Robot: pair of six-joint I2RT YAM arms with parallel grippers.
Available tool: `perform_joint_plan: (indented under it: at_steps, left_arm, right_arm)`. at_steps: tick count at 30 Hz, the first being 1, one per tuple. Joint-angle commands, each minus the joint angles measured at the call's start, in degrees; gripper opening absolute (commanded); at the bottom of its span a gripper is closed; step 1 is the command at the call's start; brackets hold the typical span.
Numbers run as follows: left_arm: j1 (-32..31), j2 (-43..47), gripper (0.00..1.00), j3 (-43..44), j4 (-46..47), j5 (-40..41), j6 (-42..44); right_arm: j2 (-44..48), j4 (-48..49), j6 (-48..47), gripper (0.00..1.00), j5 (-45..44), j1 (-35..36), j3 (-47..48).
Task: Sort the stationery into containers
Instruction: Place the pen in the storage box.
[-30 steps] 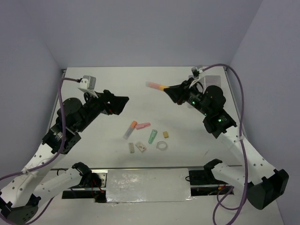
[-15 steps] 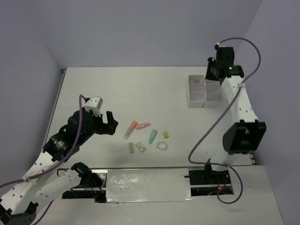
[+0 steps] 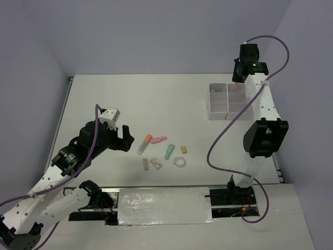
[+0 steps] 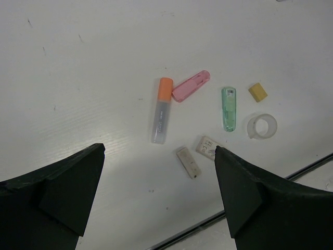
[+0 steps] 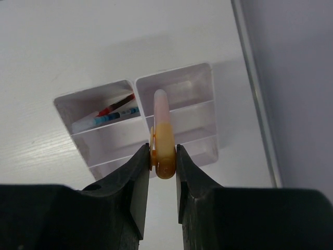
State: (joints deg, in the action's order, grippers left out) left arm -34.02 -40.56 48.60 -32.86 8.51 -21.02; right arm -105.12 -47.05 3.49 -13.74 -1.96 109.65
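My left gripper needs to move to the orange-capped marker next. It should then close on its grey body [image 3: 140, 151] [image 4: 159, 133], near the end opposite the orange cap.
My right gripper [image 5: 163, 156] is shut on the yellow end of a pink-yellow marker [image 5: 162, 117], which hangs above the right tray of the containers [image 5: 177, 72]; the same gripper [image 3: 237, 79] shows in the top view over the back of the containers [image 3: 210, 110]. A red pen [image 5: 115, 104] and a blue-banded pen lie in the left tray's far compartment. My left gripper [image 4: 159, 151] is open above the table, beside the loose stationery: an orange-capped marker [image 4: 162, 110], a pink marker [image 4: 191, 86], a green packet [image 4: 229, 108], a yellow eraser [image 4: 257, 91], a tape ring [image 4: 261, 126] and two white erasers [image 4: 188, 162].
The containers stand near the table's right edge [image 5: 255, 104], at the back right. The loose items lie in a cluster [image 3: 164, 152] at the table's middle front. A metal strip [image 3: 164, 205] runs along the near edge between the arm bases.
The right arm has swung from the middle back of the table to over the containers, carrying the marker. The left arm has dropped lower and come nearer the loose items.
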Motion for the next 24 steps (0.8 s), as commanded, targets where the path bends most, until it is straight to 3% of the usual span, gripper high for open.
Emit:
perform_joint_plan:
  at_steps: [1, 5, 20, 24]
  left_arm:
    - [-0.17, 0.12, 0.99, 0.18, 2.01, -1.39, 1.24]
    - [-0.17, 0.48, 0.99, 0.0, 2.19, -1.4, 1.24]
    - [-0.17, -0.14, 0.99, 0.0, 2.19, -1.22, 1.24]
    - [-0.17, -0.23, 0.99, 0.09, 2.01, -1.13, 1.24]
  right_arm:
    - [0.7, -0.25, -1.55, 0.0, -1.65, -1.38, 2.68]
    - [3.6, 4.23, -1.12, 0.0, 1.17, -2.0, -1.88]
    - [-4.65, 5.48, -0.85, 0.0, 2.22, -3.23, 1.8]
    - [-4.83, 7.05, -0.85, 0.14, 2.05, -3.23, -0.92]
